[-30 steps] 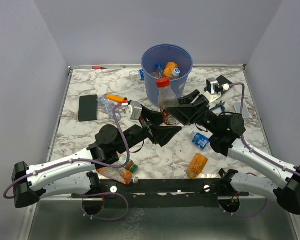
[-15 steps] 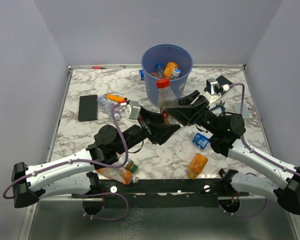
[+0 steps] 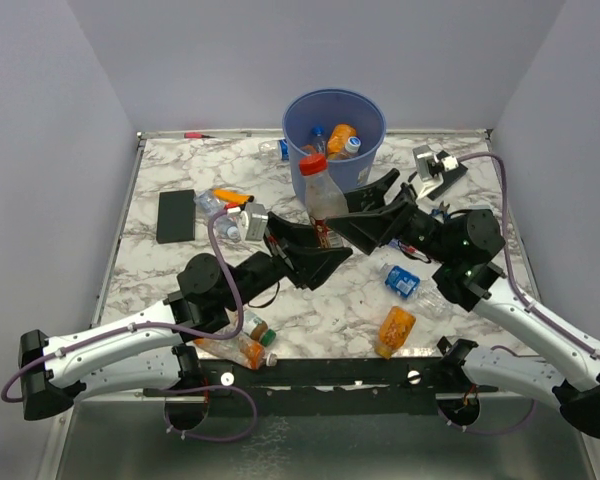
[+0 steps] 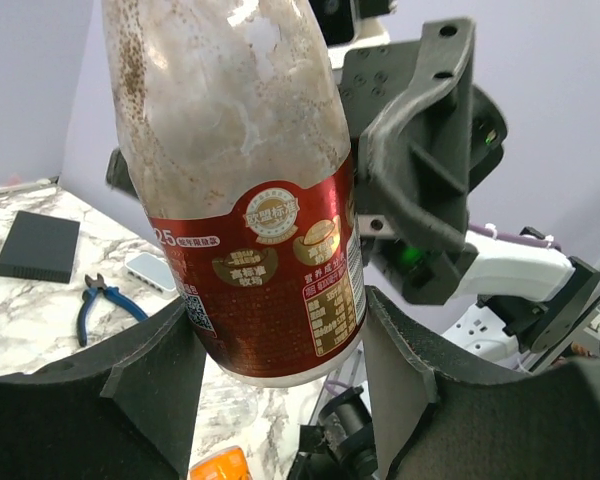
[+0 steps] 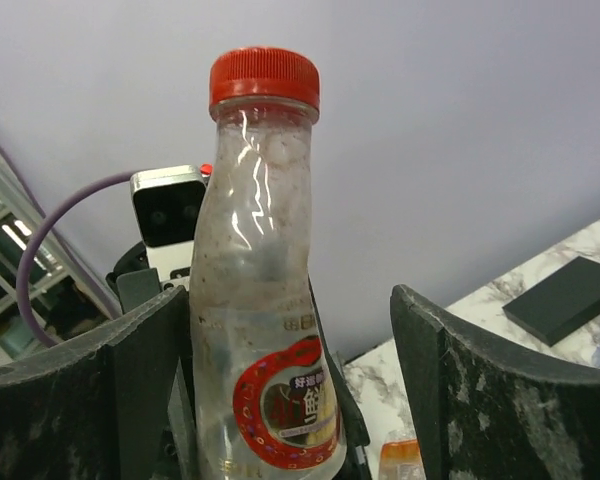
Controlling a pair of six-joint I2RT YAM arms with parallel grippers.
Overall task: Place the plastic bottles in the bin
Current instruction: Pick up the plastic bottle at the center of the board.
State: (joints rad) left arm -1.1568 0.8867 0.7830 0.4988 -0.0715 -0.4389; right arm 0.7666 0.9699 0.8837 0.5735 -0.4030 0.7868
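Observation:
My left gripper is holding the bottle by its base, in line with the gap between my right gripper's open fingers, so my right gripper will take the bottle by its neck, below the red cap [image 3: 313,164].
A clear plastic bottle [image 3: 320,197] with a red cap and a dark red label stands upright in the air in front of the blue bin [image 3: 368,160]. My left gripper [image 3: 312,243] is shut on its base; in the left wrist view both fingers [image 4: 160,360] press the label end of the bottle [image 4: 245,200]. My right gripper [image 3: 365,207] is open around the bottle. The right wrist view shows the bottle [image 5: 265,330] next to one finger [image 5: 145,360], with a wide gap to the other. Several bottles [image 3: 341,138] lie inside the bin.
Loose bottles lie on the marble table: an orange one [image 3: 395,330], a blue-labelled one [image 3: 402,282], one by the left arm [image 3: 242,350], and some at the left [image 3: 225,205]. A black slab [image 3: 176,215] lies far left, with pliers [image 4: 100,305] right of the bin.
My left gripper closed on the bottle's base, then my right gripper opened and let go of it. The bottle shifted slightly left and now leans a little.

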